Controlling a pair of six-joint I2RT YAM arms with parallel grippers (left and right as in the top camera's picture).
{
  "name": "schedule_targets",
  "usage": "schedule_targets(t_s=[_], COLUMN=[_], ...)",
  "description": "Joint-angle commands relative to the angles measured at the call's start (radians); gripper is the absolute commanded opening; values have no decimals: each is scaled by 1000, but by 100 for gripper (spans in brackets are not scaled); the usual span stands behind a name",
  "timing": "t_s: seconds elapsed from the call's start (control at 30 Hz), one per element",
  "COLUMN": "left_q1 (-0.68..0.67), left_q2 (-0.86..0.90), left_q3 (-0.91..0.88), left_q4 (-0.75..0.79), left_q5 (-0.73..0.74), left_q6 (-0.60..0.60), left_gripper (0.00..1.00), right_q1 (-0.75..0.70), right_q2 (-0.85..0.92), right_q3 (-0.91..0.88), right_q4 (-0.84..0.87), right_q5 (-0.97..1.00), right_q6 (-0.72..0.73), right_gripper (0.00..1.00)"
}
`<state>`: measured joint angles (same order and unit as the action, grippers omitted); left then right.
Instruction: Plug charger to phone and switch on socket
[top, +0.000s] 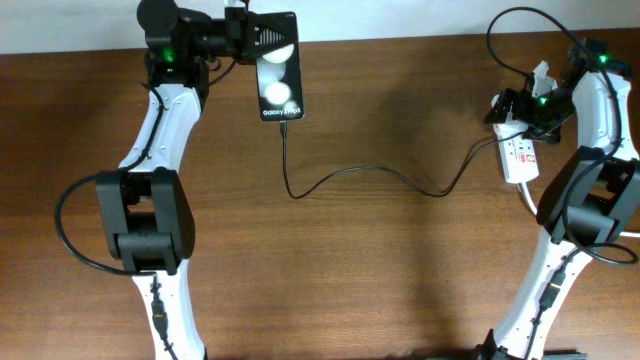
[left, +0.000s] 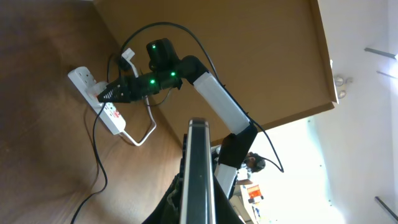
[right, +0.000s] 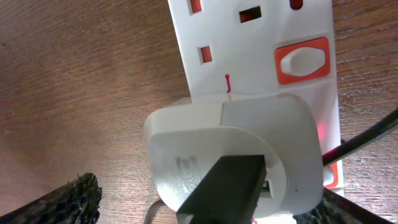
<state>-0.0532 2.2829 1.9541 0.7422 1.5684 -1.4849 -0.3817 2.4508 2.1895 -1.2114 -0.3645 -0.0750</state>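
Observation:
The black phone, which is held up high above the table now, will be let go by my left gripper on the bare table (top: 338, 154), just behind the middle hump of the charger cable.
The black phone (top: 278, 75) is held up high above the table, screen in view, with "Galaxy" text at its near end. My left gripper (top: 250, 38) is shut on its far end; in the left wrist view the phone (left: 198, 168) shows edge-on between the fingers (left: 198, 208). The thin black charger cable (top: 370, 172) runs from the phone's near end to the white adapter (right: 230, 149), which sits in the white socket strip (top: 521, 158). My right gripper (top: 512, 108) is open, its fingertips (right: 199, 208) straddling the adapter. A red switch (right: 301, 60) shows beside an unused outlet.
The strip's thick white cord (left: 140, 138) loops off its near end. The right arm (left: 211, 93) stands over the strip (left: 102, 102) in the left wrist view. A loose black arm cable (top: 520, 40) arcs above the right gripper. The table's bare top is well below the phone.

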Motion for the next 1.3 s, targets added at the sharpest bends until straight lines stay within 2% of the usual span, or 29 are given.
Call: schedule_targets(t_s=[0.0, 0.1, 0.2, 0.4, 0.57, 0.8, 0.87, 1.17, 1.27], left_q1=[-3, -3, -3, -3, -3, -4, -4, -18, -54], left_q2=[-5, -5, -5, -5, -5, -5, -5, -5, -5], left_q3=[12, 12, 12, 12, 12, 12, 12, 12, 12], left_q4=[5, 5, 6, 6, 6, 6, 6, 6, 5], left_q5=[0, 0, 0, 0, 0, 0, 4, 4, 3], left_q6=[-18, -17, -17, -16, -17, -17, -17, -16, 37], left_gripper=[0, 0, 0, 0, 0, 0, 0, 0, 0], right_q1=[53, 19, -33, -57, -57, -57, -57, -57, -57], right_q2=[43, 38, -8, -141, -348, -697, -756, -761, -761], right_q3=[-47, -45, -38, 75, 79, 79, 79, 78, 78], right_q4=[-11, -31, -46, -147, -235, -459, -484, -486, -486], right_q5=[-89, 39, 48, 47, 48, 48, 48, 40, 40], right_q6=[5, 5, 5, 4, -7, -6, -7, -6, -6], right_gripper=[100, 100, 96, 96, 96, 96, 100, 99, 99])
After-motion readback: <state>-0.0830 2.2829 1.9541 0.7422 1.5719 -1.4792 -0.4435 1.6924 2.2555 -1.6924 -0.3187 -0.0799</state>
